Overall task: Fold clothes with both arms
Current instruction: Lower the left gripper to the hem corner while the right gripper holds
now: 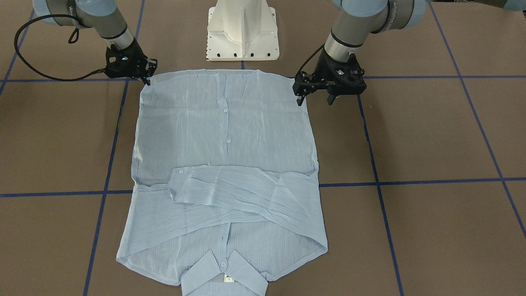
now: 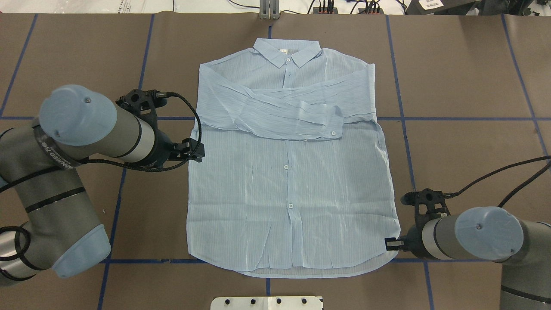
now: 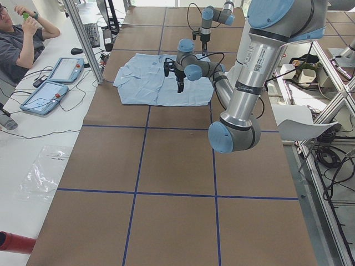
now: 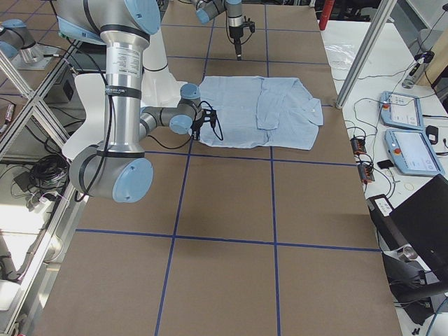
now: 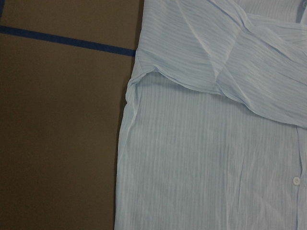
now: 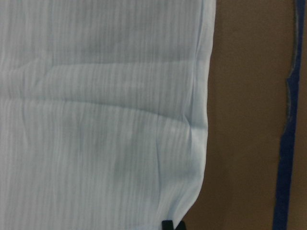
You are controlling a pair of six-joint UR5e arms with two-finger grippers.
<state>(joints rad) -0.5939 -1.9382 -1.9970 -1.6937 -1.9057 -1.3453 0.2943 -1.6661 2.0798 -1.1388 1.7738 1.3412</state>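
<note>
Next, my left gripper shuts on the free hem corner [image 1: 293,79] of the light-blue striped shirt, across from the hem corner at my right gripper.
The light-blue striped shirt [image 1: 226,135] lies flat, front up, on the brown table. Its collar [image 2: 286,51] points away from the robot and both sleeves are folded across the chest [image 2: 292,120]. My right gripper [image 1: 147,79] sits low at the shirt's hem corner [image 2: 394,241]. In the right wrist view a black fingertip [image 6: 168,224] touches the cloth edge [image 6: 199,143], and the gripper looks shut on that corner. My left gripper [image 1: 316,100] hovers open above the shirt's other side edge [image 2: 191,172], holding nothing. The left wrist view shows only shirt [image 5: 201,158] and table.
The white pedestal base [image 1: 242,33] stands just behind the hem. Blue tape lines [image 1: 411,181] cross the brown table cover. Beyond the table's far edge a seated person [image 3: 22,39] and two tablets [image 3: 55,83] are at a white side table.
</note>
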